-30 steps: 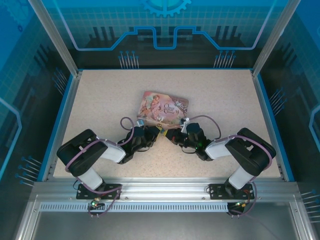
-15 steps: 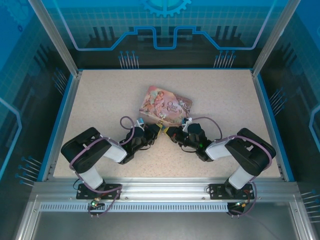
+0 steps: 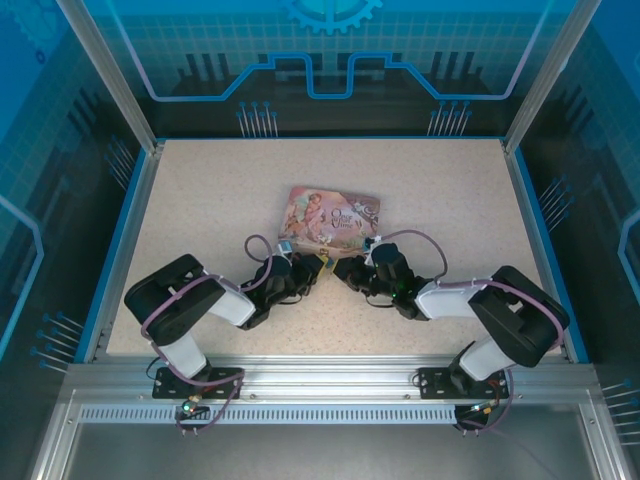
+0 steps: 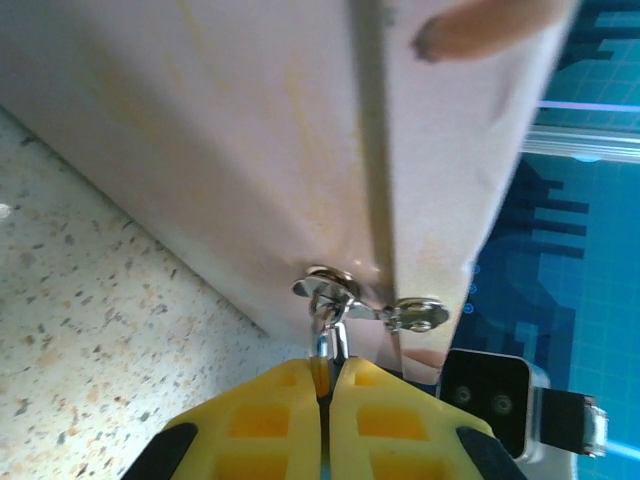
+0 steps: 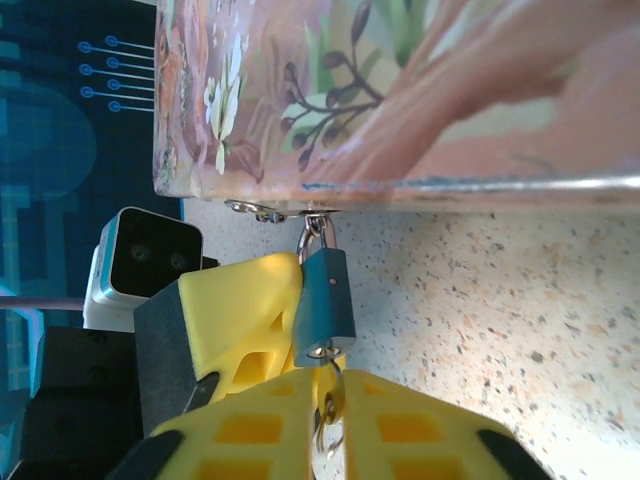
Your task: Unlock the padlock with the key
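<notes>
My right gripper needs to open, roll its wrist back and regrip the key's head (image 5: 329,393), as the shackle stays shut and the gripper is rolled over on the key.
The small blue padlock (image 5: 323,290) hangs by its shackle from the hasp (image 4: 400,312) on the pink picture tin (image 3: 330,215), at the tin's near edge. My left gripper (image 4: 328,378) is shut on the padlock's body from the left, and its yellow finger (image 5: 240,310) lies against the lock's side. The key (image 5: 330,392) sticks in the keyhole at the lock's bottom, its brass head between the yellow fingers of my right gripper (image 5: 333,382). Those jaws stand a little apart around the key's head. In the top view both grippers meet at the padlock (image 3: 325,262).
The tin rests on the speckled table (image 3: 200,200), whose blue rails and glass walls close in the sides and back. Both forearms lie low near the front centre. Open table stretches left, right and behind the tin.
The right gripper's jaws have parted slightly around the key. The right arm's elbow has swung outward to the right. The tin shifted a little right and back again.
</notes>
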